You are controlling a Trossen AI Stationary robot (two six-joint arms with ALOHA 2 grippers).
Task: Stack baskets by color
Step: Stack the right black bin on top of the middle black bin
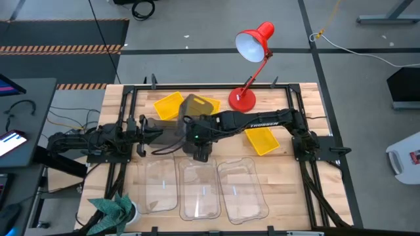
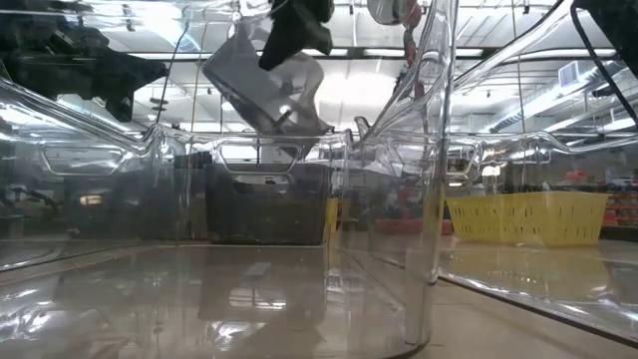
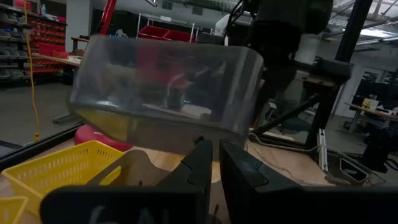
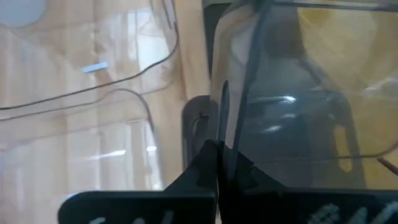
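Note:
Next, I set the grey basket inside the grey basket (image 1: 207, 133) just beyond the middle clear basket with my right gripper.
My right gripper (image 1: 197, 141) is over the middle of the table, shut on a smoky-grey basket (image 2: 264, 90) that hangs tilted in the air. A second grey basket (image 2: 264, 204) stands on the table right under it. Three clear baskets (image 1: 200, 189) lie side by side along the near edge. Yellow baskets sit at the far left (image 1: 169, 105), beside it (image 1: 210, 103), and at the right (image 1: 262, 139). My left gripper (image 3: 214, 155) waits at the table's left with its fingers slightly apart and nothing between them. My right gripper pinches one wall of the grey basket at its rim (image 4: 239, 93), with one finger inside the basket and one outside. The fingers come from above, slanting down. The basket hangs tilted below them (image 3: 168, 93), clear of the table and of the grey basket beneath.
A red desk lamp (image 1: 244, 98) stands at the far edge, its head (image 1: 252, 42) beyond the table. A green potted plant stands at the near left corner. A black frame (image 1: 298, 111) runs round the table top.

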